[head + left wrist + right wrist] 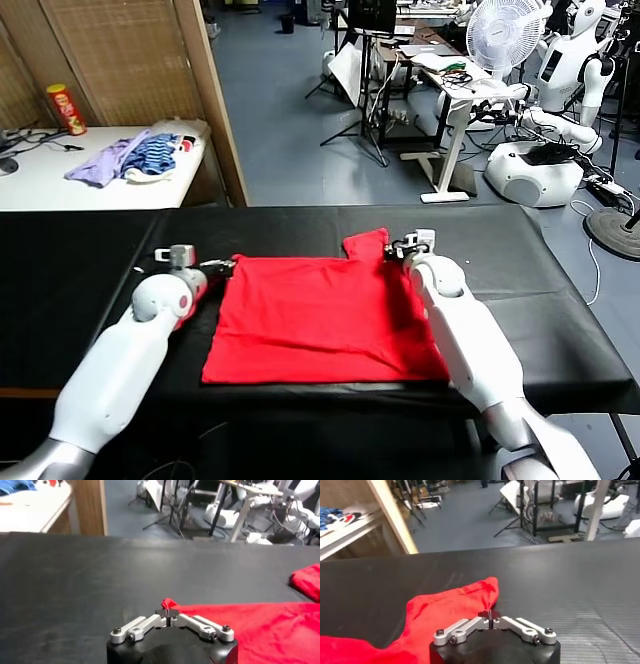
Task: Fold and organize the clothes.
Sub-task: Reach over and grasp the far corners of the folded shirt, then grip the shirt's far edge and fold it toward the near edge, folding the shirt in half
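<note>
My right gripper should take care of the red T-shirt's sleeve edge. It will lay that edge on the shirt's own side edge [415,296], closer to its middle.
The red T-shirt [320,320] lies flat and partly folded on the black table [90,270], one sleeve [367,244] sticking out at its far right corner. My left gripper [224,266] is shut on the shirt's far left corner; in the left wrist view a small red tuft [168,603] pokes out between the closed jaws of the left gripper [169,613]. My right gripper [396,252] is shut on the cloth edge by the sleeve. In the right wrist view the right gripper [490,615] pinches the red fabric [450,607].
A white side table [60,180] at the far left carries heaped lilac and blue-striped garments [135,157] and a red can [66,108]. Behind the table are a wooden partition [215,100], tripods, a fan [508,30] and another robot [545,140].
</note>
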`<state>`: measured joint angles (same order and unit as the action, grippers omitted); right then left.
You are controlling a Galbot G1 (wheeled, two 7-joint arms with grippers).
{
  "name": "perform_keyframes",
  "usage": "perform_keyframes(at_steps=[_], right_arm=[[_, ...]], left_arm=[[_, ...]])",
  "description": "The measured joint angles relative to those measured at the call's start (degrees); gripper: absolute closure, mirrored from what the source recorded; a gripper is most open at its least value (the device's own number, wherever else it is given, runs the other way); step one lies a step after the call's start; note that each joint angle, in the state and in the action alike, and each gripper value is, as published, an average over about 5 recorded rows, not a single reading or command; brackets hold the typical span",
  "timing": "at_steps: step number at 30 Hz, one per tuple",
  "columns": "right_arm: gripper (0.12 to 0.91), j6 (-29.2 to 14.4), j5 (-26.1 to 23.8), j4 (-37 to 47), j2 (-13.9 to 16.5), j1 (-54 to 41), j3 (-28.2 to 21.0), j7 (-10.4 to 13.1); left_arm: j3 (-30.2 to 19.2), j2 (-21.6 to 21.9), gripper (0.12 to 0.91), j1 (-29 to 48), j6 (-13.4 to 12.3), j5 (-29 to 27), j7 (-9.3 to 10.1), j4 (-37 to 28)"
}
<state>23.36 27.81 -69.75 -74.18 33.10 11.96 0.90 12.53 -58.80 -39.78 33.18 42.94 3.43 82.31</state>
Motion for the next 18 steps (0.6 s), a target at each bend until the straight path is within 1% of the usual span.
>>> perform_keyframes(at_steps=[4, 6, 8, 11, 15, 18], right_arm=[[0.902, -1.31, 1.76, -6.56, 2.16, 4.78, 1.35, -1.14], [0.902, -0.97, 3.33, -10.5, 3.57, 7.52, 2.1, -1.12], [0.902, -0.21, 4.88, -14.5, 5.09, 10.23, 2.82, -0.61], [0.902, 1.59, 6.37, -20.46, 7.51, 14.27, 3.91, 0.9], [0.902, 4.76, 7.74, -28.33, 10.74, 19.88, 5.35, 3.96], [0.902, 7.28, 9.69, -33.69, 12.8, 24.0, 6.45, 6.17]], left_arm=[[2.07, 1.17, 0.903, -2.34, -0.24, -0.84, -0.64, 4.49], [3.18, 2.0, 0.903, -4.1, -0.29, -1.07, -0.75, 7.36], [4.24, 2.92, 0.903, -6.32, -0.42, -1.19, -0.63, 10.39], [5.68, 4.49, 0.903, -10.16, -0.7, -1.42, -0.44, 14.76], [7.4, 6.9, 0.903, -15.42, -0.71, -1.81, -0.21, 20.0], [8.44, 8.41, 0.903, -19.02, -0.61, -2.51, 0.42, 23.38]])
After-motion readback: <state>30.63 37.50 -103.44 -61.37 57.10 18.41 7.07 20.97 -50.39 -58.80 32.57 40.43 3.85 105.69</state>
